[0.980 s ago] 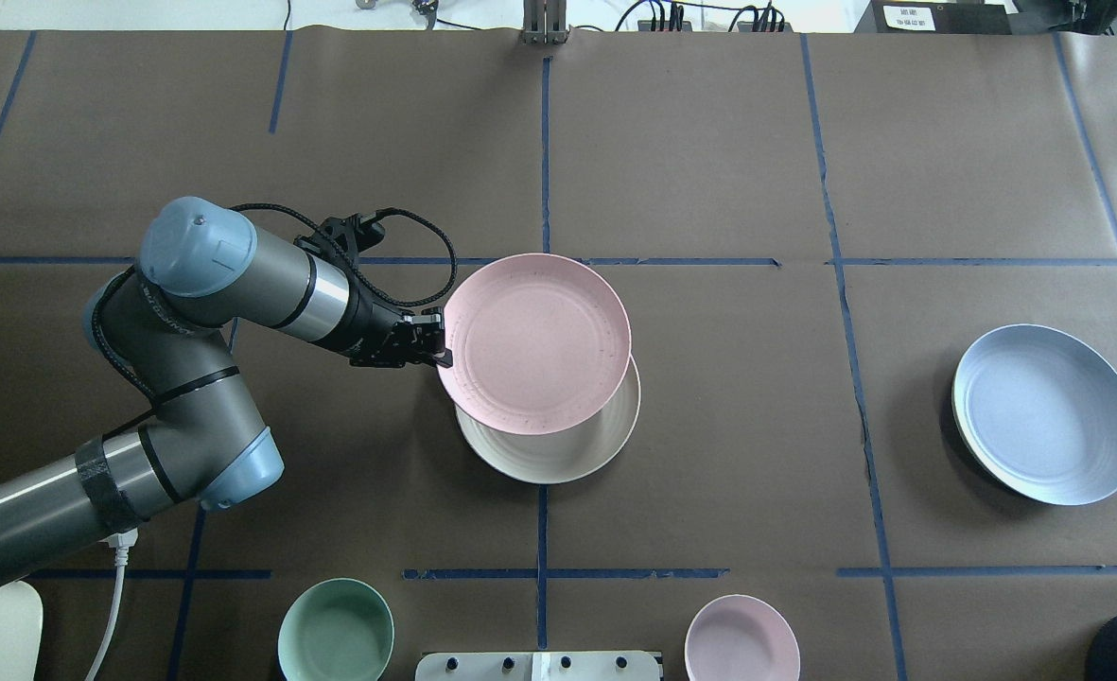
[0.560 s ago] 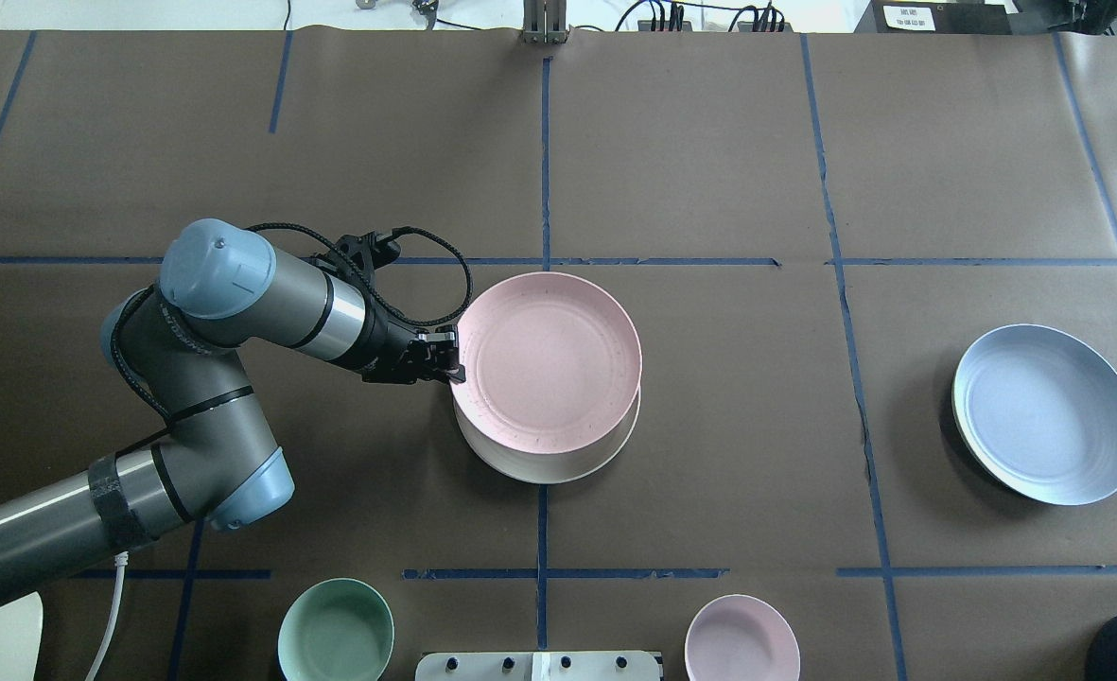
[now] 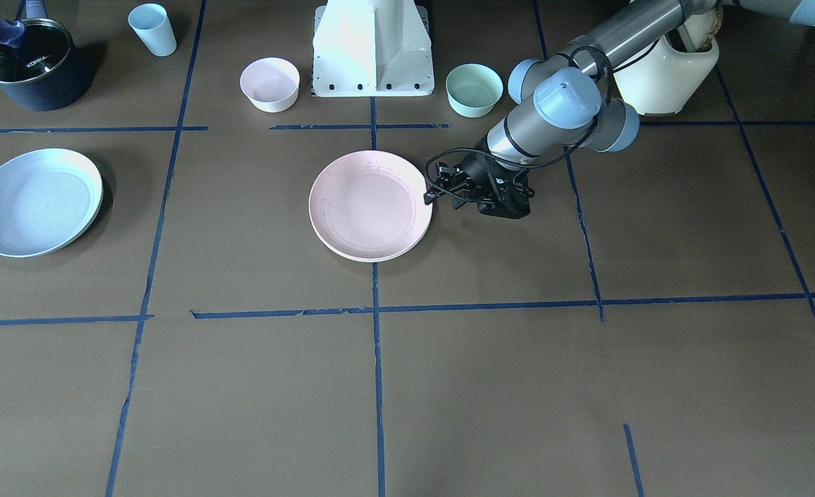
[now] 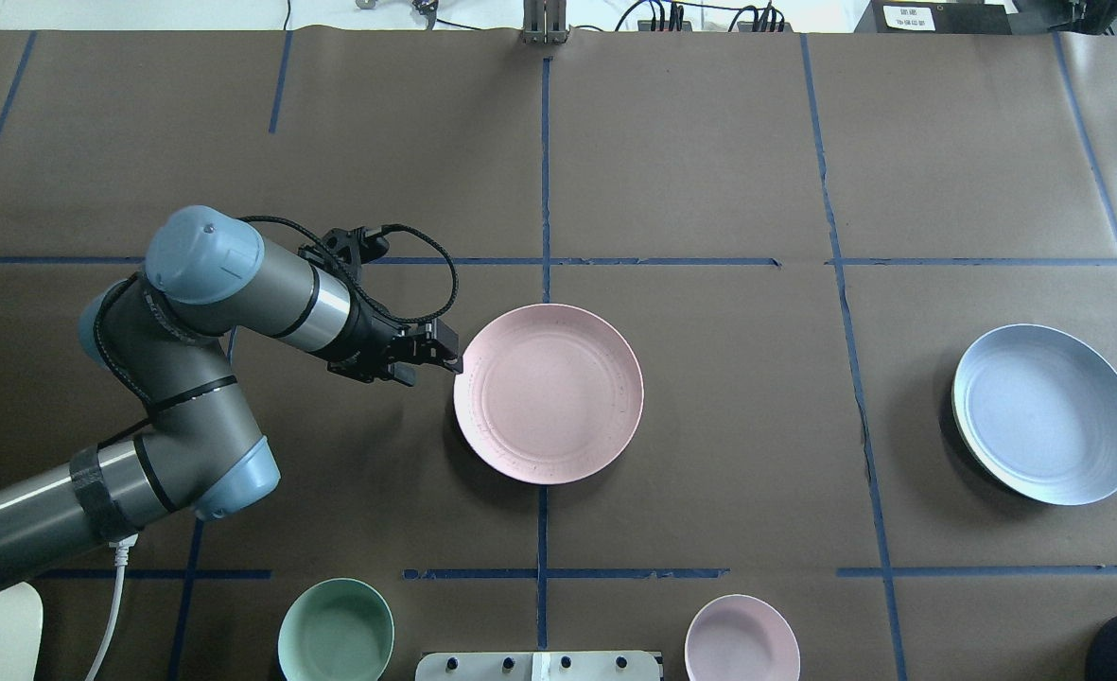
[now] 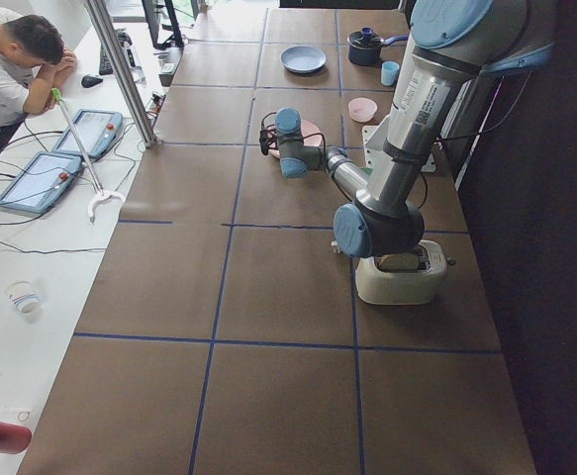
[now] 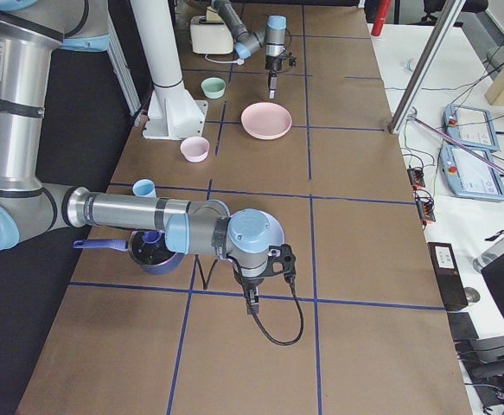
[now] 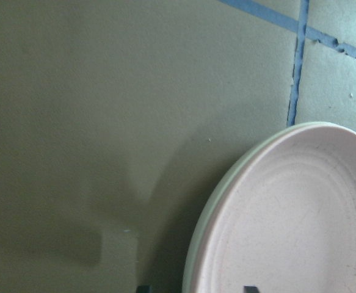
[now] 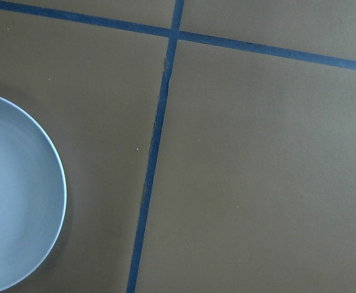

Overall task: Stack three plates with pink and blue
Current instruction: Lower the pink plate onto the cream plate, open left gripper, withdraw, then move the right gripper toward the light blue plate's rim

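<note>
My right gripper goes to the pale blue plate next. It should close on its outer rim [image 8: 65, 192], on the side that faces away from the pink plate.
The pale pink plate [image 4: 549, 392] lies flat on the cream plate in the middle of the table. Only the cream plate's rim [image 7: 192, 262] shows, under the pink one. My left gripper [image 4: 455, 361] is open at the pink plate's left rim, and in the left wrist view its fingertips straddle that rim without holding it. The pale blue plate [image 4: 1047, 413] lies alone at the far right and also shows in the right wrist view [image 8: 13, 195]. My right gripper [image 6: 252, 304] hangs over bare table near that end; I cannot tell whether it is open or shut.
A mint bowl [image 4: 336, 632] and a small pink bowl [image 4: 742, 638] stand near the robot base [image 3: 372, 48]. A dark pot [image 3: 31, 65] and a pale blue cup [image 3: 152, 29] stand beyond the blue plate. A white toaster [image 3: 666, 69] sits by the left arm.
The left gripper lowered the pink plate onto the cream plate until it lay centred on it, then let go and drew back slightly to the left.
</note>
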